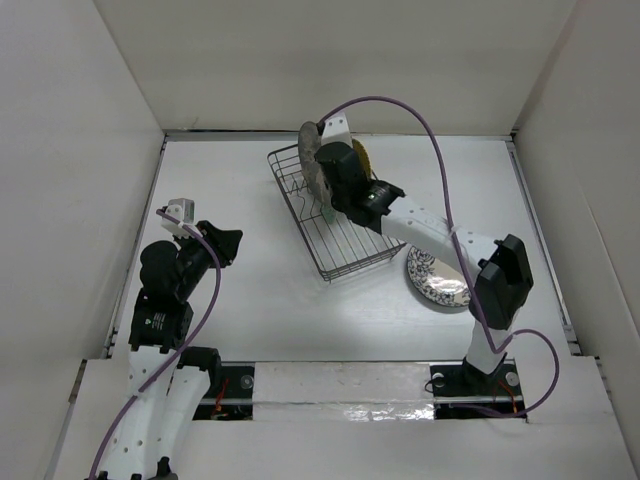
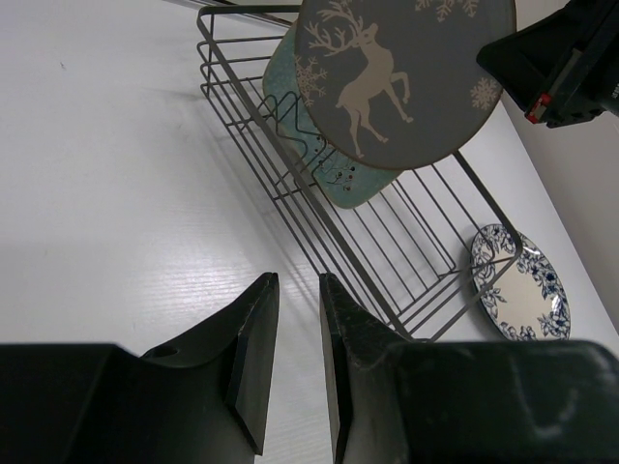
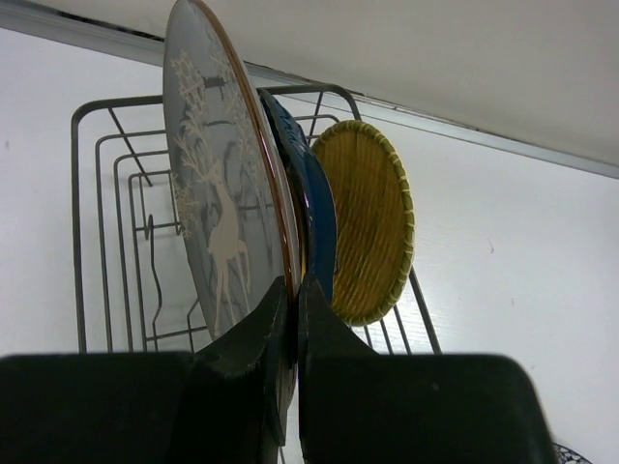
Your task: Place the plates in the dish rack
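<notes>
Next, my right gripper sets the deer plate down upright in the dish rack's far end (image 1: 313, 180) (image 3: 232, 242), beside the pale mint dish.
My right gripper (image 3: 295, 282) is shut on the lower rim of the grey round deer plate (image 3: 213, 193) and holds it upright over the far end of the dark wire dish rack (image 3: 116, 100). Just behind it stand the dark blue leaf-shaped dish (image 3: 314, 193) and a yellow round plate (image 3: 372, 217). The left wrist view shows the deer plate (image 2: 397, 77) in front of the pale mint dish (image 2: 329, 166), which stands in the rack (image 2: 250, 10). The blue-and-white patterned plate (image 1: 437, 280) lies flat on the table right of the rack (image 1: 345, 262). My left gripper (image 2: 298, 278) is narrowly open and empty, well left of the rack.
White walls enclose the table on the left, back and right. The right arm (image 1: 440, 235) stretches over the rack's right side and the patterned plate (image 2: 522, 285). The left gripper (image 1: 232, 240) hovers over bare table.
</notes>
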### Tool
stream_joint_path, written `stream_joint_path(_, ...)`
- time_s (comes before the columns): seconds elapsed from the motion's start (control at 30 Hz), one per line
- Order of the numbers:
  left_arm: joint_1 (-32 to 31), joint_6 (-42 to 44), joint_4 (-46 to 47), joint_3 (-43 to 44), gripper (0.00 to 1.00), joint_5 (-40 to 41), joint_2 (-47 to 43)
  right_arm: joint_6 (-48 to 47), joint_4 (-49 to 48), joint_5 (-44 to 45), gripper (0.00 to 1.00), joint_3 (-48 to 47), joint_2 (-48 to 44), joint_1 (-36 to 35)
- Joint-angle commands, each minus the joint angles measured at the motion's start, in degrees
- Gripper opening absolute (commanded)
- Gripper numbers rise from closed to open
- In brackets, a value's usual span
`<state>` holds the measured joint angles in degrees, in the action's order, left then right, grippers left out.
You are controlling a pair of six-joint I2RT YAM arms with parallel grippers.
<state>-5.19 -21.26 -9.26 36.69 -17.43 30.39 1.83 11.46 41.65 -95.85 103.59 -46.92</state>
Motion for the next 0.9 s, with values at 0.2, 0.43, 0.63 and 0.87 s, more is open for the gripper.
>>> stream_joint_path(0.2,-0.3,0.4,2.4,2.6,0.21,-0.8,-0.1,-7.4,-15.2,17.1,0.00,-4.5,3.5,-5.3)
stream_joint_path(0.43,-0.3,0.4,2.5,2.5,0.21,-1.1,0.2,-8.2,-18.7,20.3,0.00,-2.6,6.1,-7.5)
stream_joint_path(0.63,-0.3,0.3,2.5,2.5,0.21,-0.9,0.2,3.2,-11.7,11.6,0.00,-1.5,7.1,-6.3)
stream_joint_path(0.87,-0.3,0.3,2.6,2.5,0.21,-0.9,0.5,12.6,-6.5,2.9,0.00,0.7,7.0,-3.5)
